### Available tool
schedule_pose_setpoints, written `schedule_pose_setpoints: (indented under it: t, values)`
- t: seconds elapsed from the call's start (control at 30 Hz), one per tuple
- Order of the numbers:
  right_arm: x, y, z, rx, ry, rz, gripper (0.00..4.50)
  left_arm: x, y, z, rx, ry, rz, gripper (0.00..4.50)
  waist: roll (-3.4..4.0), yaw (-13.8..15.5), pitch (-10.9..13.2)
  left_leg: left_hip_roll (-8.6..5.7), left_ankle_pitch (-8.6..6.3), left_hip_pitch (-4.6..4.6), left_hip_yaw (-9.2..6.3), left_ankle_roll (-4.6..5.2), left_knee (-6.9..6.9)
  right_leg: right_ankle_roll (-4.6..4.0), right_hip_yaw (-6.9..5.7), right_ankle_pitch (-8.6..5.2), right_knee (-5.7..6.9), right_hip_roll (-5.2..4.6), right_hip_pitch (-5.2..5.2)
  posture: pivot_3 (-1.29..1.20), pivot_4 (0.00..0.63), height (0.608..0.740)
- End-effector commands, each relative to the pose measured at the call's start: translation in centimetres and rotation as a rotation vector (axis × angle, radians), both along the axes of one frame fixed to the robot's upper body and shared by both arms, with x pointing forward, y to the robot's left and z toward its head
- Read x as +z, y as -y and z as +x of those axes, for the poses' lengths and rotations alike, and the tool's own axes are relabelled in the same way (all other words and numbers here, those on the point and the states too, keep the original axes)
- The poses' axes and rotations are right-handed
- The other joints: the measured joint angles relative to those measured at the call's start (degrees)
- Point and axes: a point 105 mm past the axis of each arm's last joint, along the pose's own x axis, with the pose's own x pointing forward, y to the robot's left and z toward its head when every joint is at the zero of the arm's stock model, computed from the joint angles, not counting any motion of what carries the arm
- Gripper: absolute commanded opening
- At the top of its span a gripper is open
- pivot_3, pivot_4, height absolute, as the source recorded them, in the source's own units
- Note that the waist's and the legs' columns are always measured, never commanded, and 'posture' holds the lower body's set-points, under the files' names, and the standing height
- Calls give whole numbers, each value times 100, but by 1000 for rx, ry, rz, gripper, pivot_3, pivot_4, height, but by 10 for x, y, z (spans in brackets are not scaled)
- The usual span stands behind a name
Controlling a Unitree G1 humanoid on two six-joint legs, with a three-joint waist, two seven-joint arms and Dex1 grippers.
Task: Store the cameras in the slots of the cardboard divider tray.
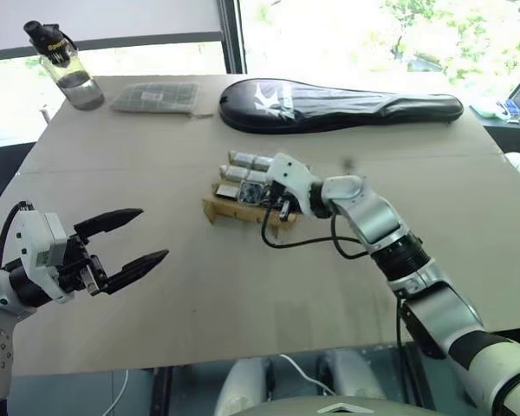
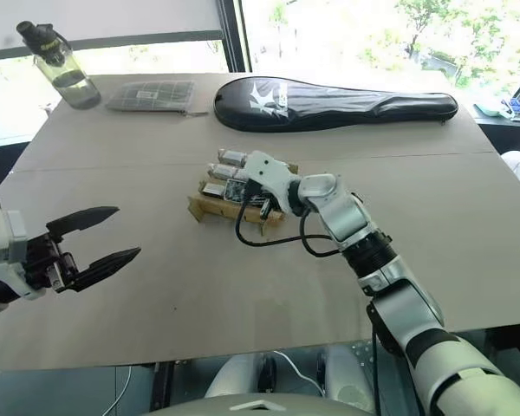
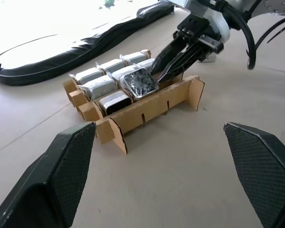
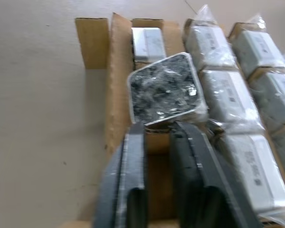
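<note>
My right gripper is facing a tilted camera that lies crooked across the front-row slot, so it should take the camera (image 4: 166, 89), lift it clear and turn it upright before seating it.
The cardboard divider tray (image 1: 215, 211) sits mid-table, holding several silver-grey cameras (image 3: 99, 84) wrapped in clear plastic. One camera (image 4: 166, 88) lies tilted in a front-row slot, dark lens face up. My right gripper (image 4: 156, 126) hovers over that row, its fingers a little apart with bare cardboard between them and the tips right at this camera's near edge. It also appears as the right gripper (image 3: 157, 75) beside the tilted camera (image 3: 140, 83). My left gripper (image 1: 154, 232) hangs wide open and empty, well to the left of the tray above bare table.
A long black racket case (image 1: 338, 104) lies across the far side of the table. A flat grey mesh pouch (image 1: 156, 97) and a water bottle (image 1: 65, 65) stand at the far left. A black cable (image 1: 299, 243) loops from my right wrist back to the arm.
</note>
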Motion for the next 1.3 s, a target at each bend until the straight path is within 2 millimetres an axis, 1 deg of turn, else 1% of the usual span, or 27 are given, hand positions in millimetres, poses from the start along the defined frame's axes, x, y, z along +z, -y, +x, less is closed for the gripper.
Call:
schedule_pose_setpoints:
  t: [0.03,0.07,0.2,0.3,0.37,0.43,0.57,0.67,0.77,0.9,1.1,1.27,1.3]
  values:
    - [34,-7,4,-47,-18,158,2709,5,-1,-1,-4,23,-1,4500,-7,-5,-4,0,1,-21,0,-2,2,0,0,1,7,0,-21,0,150,740]
    - [35,-9,6,-63,-45,183,3133,5,-1,-1,-5,23,-1,4500,-8,-15,-5,0,4,-34,0,-5,3,1,0,1,16,0,-33,0,150,740]
    - [35,-14,9,-117,-135,237,3133,6,-2,-1,-8,23,-1,4500,-4,-26,-3,0,5,-37,2,-7,-8,1,-5,1,20,3,-42,0,150,740]
    - [26,-16,7,-124,-223,242,3133,5,-1,-1,-13,21,0,4500,-1,-9,-1,-2,5,-40,2,-7,-10,1,-11,1,18,3,-42,0,150,740]
    - [16,-15,1,-125,-259,211,3133,5,-2,-2,-14,20,1,4500,-1,1,-1,-6,5,-42,0,-7,-9,1,-11,1,18,1,-42,0,150,740]
    - [10,-13,-4,-127,-292,198,3133,5,-2,-2,-15,19,3,4500,-1,2,-1,-7,5,-43,-2,-6,-9,1,-11,1,18,1,-42,0,150,740]
    - [4,-7,-4,-184,-339,192,3133,2,0,-2,-23,12,10,4500,-2,-10,-2,-6,5,-41,-2,-7,-9,1,-12,1,18,2,-42,0,150,740]
    - [1,-7,-3,-211,-392,206,3133,2,0,-1,-29,11,11,4500,-3,-10,-2,-6,6,-39,-1,-8,-8,2,-11,1,19,2,-41,0,150,740]
    - [1,-12,-7,-206,-487,265,3133,3,0,0,-32,12,15,4500,-4,-9,-3,-6,6,-38,-1,-8,-7,2,-11,1,20,2,-40,0,150,740]
    - [3,-17,-3,-235,-584,363,3133,3,-1,0,-35,12,18,4500,-4,-26,-3,-7,6,-38,0,-8,-8,2,-11,1,21,2,-40,0,150,740]
    - [8,-25,1,-237,-630,440,3133,4,-1,0,-38,10,19,4500,-3,-28,-2,-7,7,-37,1,-9,-8,2,-11,1,21,3,-40,0,150,740]
    - [11,-26,4,-237,-663,493,3133,4,-1,-1,-38,7,20,4500,-3,-43,-2,-7,7,-36,4,-10,-8,2,-11,1,21,5,-40,0,150,740]
    - [11,-26,4,-236,-665,496,2630,4,-2,-2,-38,6,20,4500,-3,-48,-2,-7,8,-36,4,-10,-8,2,-11,1,22,5,-40,0,150,740]
